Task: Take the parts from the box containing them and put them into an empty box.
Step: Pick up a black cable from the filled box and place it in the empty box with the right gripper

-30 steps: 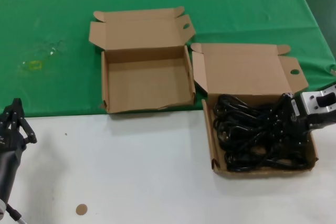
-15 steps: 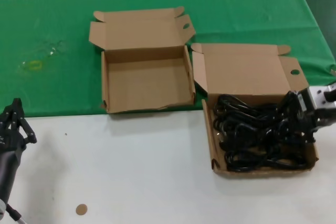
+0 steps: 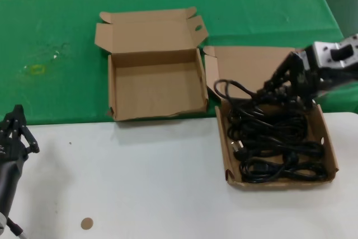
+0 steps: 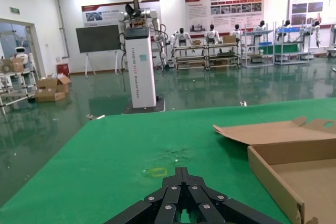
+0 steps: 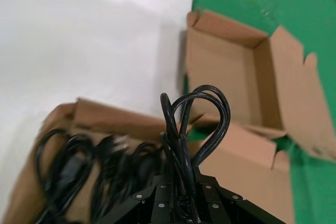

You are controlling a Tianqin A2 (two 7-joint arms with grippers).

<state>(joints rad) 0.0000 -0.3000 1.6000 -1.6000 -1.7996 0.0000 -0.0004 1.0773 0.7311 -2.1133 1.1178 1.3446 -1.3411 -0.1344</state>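
Observation:
My right gripper should release the black cable bundle so that it lies across the middle of the empty box's bare bottom [image 3: 151, 89] [image 5: 226, 76].
The box containing them [image 3: 222, 138] sits at the right, on the white table's far edge, with several coiled black cables [image 3: 274, 149] inside. My right gripper [image 3: 275, 90] hangs above that box's far end, shut on one black cable bundle [image 3: 238, 92] whose loops stick out toward the empty box [image 3: 156, 88]. In the right wrist view the held cable loop [image 5: 193, 121] rises from the right gripper [image 5: 181, 184], with the empty box [image 5: 226, 72] beyond it. My left gripper [image 3: 17, 118] is parked at the table's near left, shut and holding nothing [image 4: 182, 176].
Green cloth [image 3: 56, 20] covers the far half and white table [image 3: 140, 177] the near half. A small brown disc [image 3: 86, 223] lies near the front edge. A yellowish mark [image 3: 34, 70] is on the cloth at the left. Both lids stand open toward the back.
My right gripper has risen out of the full box with a cable bundle, moving up and toward the back. The left arm has not moved.

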